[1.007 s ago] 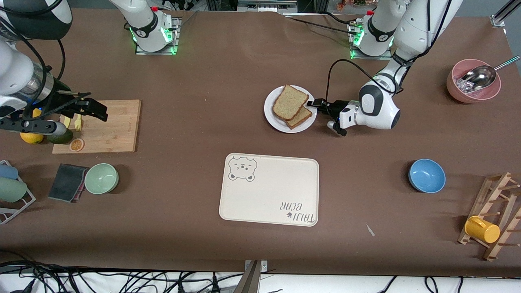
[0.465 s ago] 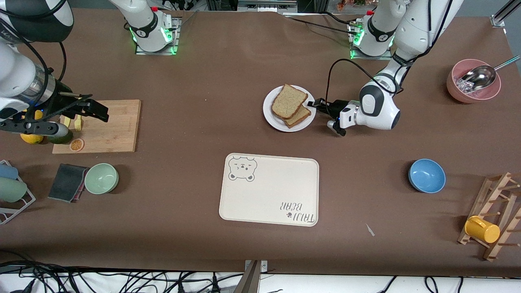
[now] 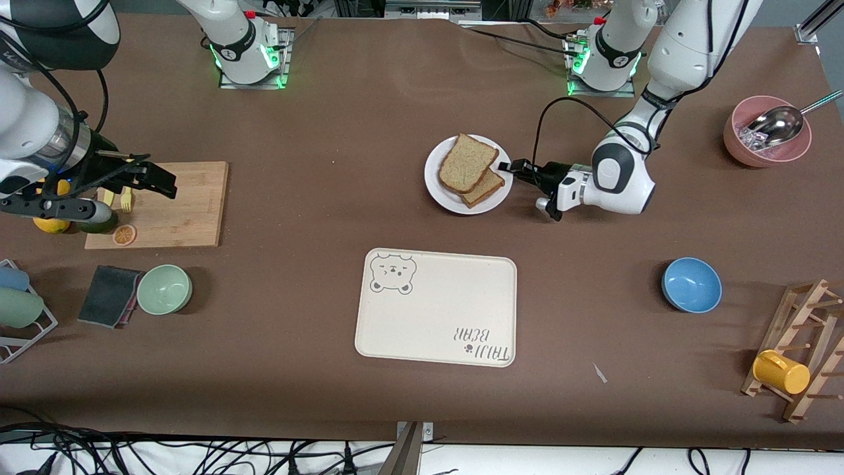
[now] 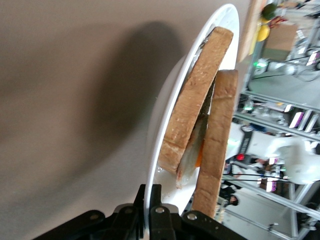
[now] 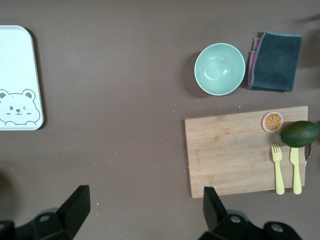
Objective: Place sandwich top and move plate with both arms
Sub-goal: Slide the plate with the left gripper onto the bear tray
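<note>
The robot's left gripper needs to release the white plate on the cream bear tray (image 3: 435, 297), between the bear face and the lettering.
The white plate (image 3: 438, 191) is held just above mid-table and carries the sandwich. The speckled brown sandwich top (image 3: 468, 163) lies on a smaller brown slice (image 3: 486, 189). My left gripper (image 3: 509, 167) is at the plate's edge toward the left arm's end, shut on the rim. In the left wrist view the fingers (image 4: 156, 195) pinch the plate's rim (image 4: 165, 125), and both slices show edge-on with filling (image 4: 192, 150) between them. My right gripper (image 3: 158, 179) waits open and empty over the cutting board's edge; it also shows in the right wrist view (image 5: 145, 195).
A cream bear tray (image 3: 435, 307) lies nearer the front camera than the plate. A wooden cutting board (image 3: 178, 204), green bowl (image 3: 164, 288) and dark cloth (image 3: 109, 295) are toward the right arm's end. A blue bowl (image 3: 691, 284), pink bowl (image 3: 767, 142) and cup rack (image 3: 801, 349) are toward the left arm's end.
The plate with the sandwich has been lifted slightly, held in my left gripper, and the left wrist has moved with it. The right arm has barely moved.
</note>
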